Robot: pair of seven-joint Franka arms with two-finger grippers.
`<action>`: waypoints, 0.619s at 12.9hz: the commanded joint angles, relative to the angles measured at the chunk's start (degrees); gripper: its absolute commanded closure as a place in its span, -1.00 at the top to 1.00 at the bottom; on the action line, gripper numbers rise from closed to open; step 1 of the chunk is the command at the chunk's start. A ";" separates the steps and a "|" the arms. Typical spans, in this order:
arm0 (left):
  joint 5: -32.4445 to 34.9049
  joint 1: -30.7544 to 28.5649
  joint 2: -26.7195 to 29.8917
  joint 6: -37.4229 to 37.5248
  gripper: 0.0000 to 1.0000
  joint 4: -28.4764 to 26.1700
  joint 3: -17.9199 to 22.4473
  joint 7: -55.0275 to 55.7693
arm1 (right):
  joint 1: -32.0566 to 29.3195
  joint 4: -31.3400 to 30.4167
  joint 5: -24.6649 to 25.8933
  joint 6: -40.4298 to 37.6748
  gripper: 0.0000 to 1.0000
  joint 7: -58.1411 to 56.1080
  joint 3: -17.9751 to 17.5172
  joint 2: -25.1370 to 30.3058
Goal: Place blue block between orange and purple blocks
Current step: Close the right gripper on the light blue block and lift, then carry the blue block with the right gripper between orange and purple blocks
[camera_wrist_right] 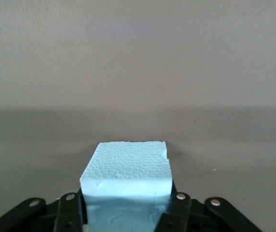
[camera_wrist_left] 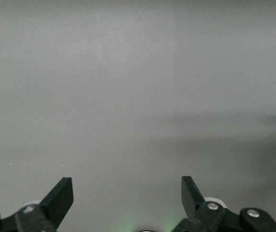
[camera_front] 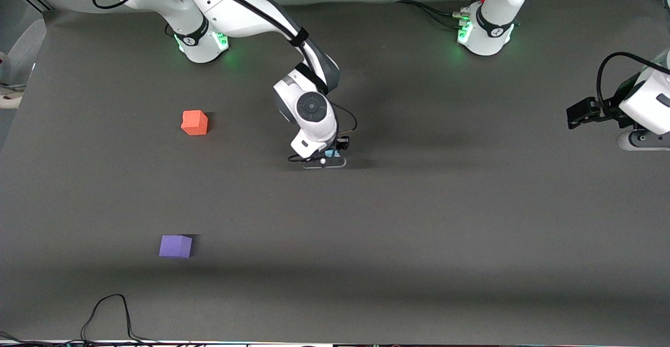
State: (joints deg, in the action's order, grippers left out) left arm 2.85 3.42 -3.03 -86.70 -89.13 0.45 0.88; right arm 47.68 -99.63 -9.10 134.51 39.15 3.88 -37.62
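Note:
My right gripper will release the blue block on the grey mat midway [camera_front: 188, 186] between the orange block and the purple block.
The light blue block [camera_front: 331, 153] sits between the fingers of my right gripper [camera_front: 328, 157], low at the table's middle. In the right wrist view the blue block [camera_wrist_right: 126, 166] fills the gap and the right gripper [camera_wrist_right: 126, 205] is shut on its two sides. The orange block [camera_front: 194, 122] lies toward the right arm's end of the table. The purple block [camera_front: 176, 246] lies nearer the front camera than the orange one. My left gripper [camera_front: 580, 112] waits over the left arm's end of the table; in the left wrist view the gripper [camera_wrist_left: 127, 193] is open and empty.
A black cable [camera_front: 110, 313] loops on the table's edge nearest the front camera, near the purple block. The dark grey mat [camera_front: 419, 232] covers the table.

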 commanded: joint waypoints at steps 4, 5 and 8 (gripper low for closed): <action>-1.97 1.41 1.88 -0.84 1.00 -2.19 2.19 -2.11 | -1.53 -1.80 0.05 -17.76 -0.33 -14.86 14.62 14.39; -1.97 1.42 1.97 -0.75 1.00 -2.19 2.10 -2.11 | -1.54 -2.15 0.05 -19.36 -0.33 -19.16 19.27 15.98; -2.67 1.50 1.97 -0.57 1.00 -2.19 2.01 -2.19 | -1.54 -6.35 -0.65 -17.02 -0.32 -29.27 30.98 17.23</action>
State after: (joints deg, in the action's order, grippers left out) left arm 0.91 4.16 -2.81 -86.70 -89.66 1.86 -0.84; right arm 45.57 -101.49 -8.96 114.75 15.33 30.13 -21.32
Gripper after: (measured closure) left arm 0.000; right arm 0.454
